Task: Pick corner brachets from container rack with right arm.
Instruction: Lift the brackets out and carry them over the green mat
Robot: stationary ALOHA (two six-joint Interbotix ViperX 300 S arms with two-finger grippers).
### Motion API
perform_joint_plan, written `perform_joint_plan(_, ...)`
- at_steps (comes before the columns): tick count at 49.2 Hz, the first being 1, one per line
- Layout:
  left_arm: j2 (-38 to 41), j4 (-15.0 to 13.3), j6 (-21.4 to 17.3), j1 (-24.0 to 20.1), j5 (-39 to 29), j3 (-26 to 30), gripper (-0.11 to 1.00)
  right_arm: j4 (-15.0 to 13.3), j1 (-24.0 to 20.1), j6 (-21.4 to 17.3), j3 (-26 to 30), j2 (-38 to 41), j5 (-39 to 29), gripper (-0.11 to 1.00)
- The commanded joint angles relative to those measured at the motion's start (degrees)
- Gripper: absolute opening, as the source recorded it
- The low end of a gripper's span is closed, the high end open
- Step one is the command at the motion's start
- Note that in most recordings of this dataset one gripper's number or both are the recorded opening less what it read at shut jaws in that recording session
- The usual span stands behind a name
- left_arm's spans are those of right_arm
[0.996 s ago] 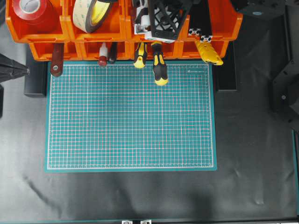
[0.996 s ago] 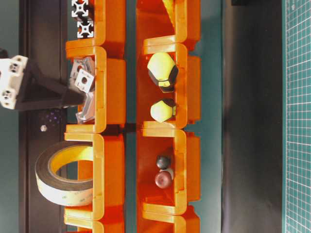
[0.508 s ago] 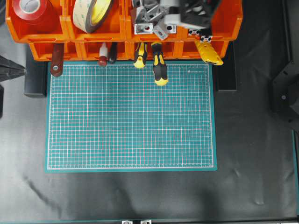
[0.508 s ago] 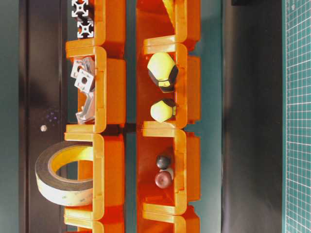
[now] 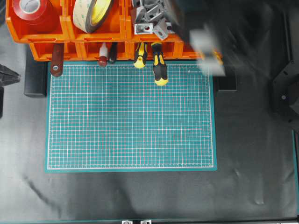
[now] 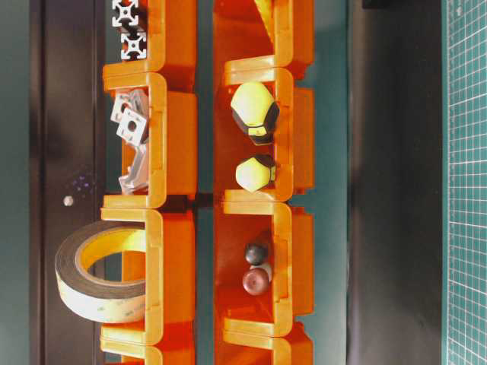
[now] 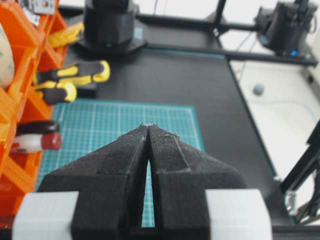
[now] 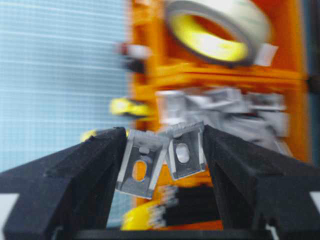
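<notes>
Next, my right gripper releases the silver-grey corner brackets near the middle of the green cutting mat (image 5: 137, 123).
In the right wrist view my right gripper (image 8: 162, 150) is shut on two silver-grey corner brachets (image 8: 142, 167), pressed side by side between its black fingers (image 8: 95, 165). From overhead the right arm (image 5: 208, 46) is a dark blur over the right end of the orange container rack (image 5: 46, 35). More corner brachets (image 5: 149, 18) lie heaped in an upper bin, also seen at table level as a pile of brachets (image 6: 133, 129) in the rack (image 6: 175, 137). My left gripper (image 7: 149, 126) is shut and empty, its tip (image 5: 7, 75) at the left edge, off the mat.
A green cutting mat (image 5: 131, 116) lies in front of the rack. Yellow-and-black screwdriver handles (image 5: 160, 70) stick out of the lower bins over its far edge. Upper bins hold a tape roll (image 5: 93, 11), red tape (image 5: 30, 9) and black slotted bars (image 6: 125, 30).
The right arm has drawn back out of the bracket bin and swung right and toward the mat, now motion-blurred. The bin's bracket pile is uncovered. The left arm has drawn back slightly toward the left edge.
</notes>
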State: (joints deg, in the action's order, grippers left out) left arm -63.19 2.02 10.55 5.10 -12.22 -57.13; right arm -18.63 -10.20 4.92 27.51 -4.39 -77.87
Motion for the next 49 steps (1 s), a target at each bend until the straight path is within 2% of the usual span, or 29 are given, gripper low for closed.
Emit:
perform_joint_plan(1,-0.4,0.2,0.4,0.3,0.3,2.0,0.0,-0.3,-5.2,-1.0,-2.5,-2.5,-0.4,0.52)
perform_joint_plan(9,-1.5,0.2,-0.4,0.4,-0.1,2.4,0.0,-0.3,-11.2,-4.6,-10.9,-4.0,1.3,0.52)
perform_joint_plan(16,-1.8,0.2,-0.8,0.7,-0.6,2.6,0.0,-0.5,-15.4,-8.0,-19.5,-4.0,6.1,0.52)
perform_joint_plan(22,-1.8,0.2,-0.7,1.2,-0.6,2.6,0.0,-1.9,-17.4,-11.1,-27.6,-3.0,16.8,0.52)
perform_joint_plan(29,-1.9,0.2,-0.7,2.2,-0.6,2.9,0.0,-3.1,-17.7,-15.8,-36.4,-1.5,31.3,0.52)
perform_joint_plan(34,-1.8,0.2,-0.7,2.8,-0.6,3.0,0.0,-5.5,-17.7,-18.8,-41.3,-0.4,38.5,0.52)
perform_joint_plan(39,-1.7,0.2,-0.7,3.0,-0.6,2.9,0.0,-10.3,-16.9,-21.4,-46.0,1.8,43.9,0.52)
perform_joint_plan(43,-1.5,0.2,-0.6,3.0,-0.6,3.1,0.0,-14.1,-15.2,-22.9,-47.8,4.1,48.6,0.52)
perform_joint_plan(49,-1.1,0.2,-0.7,3.0,-0.6,3.3,0.0,-16.6,-12.4,-24.2,-48.8,7.9,54.4,0.52)
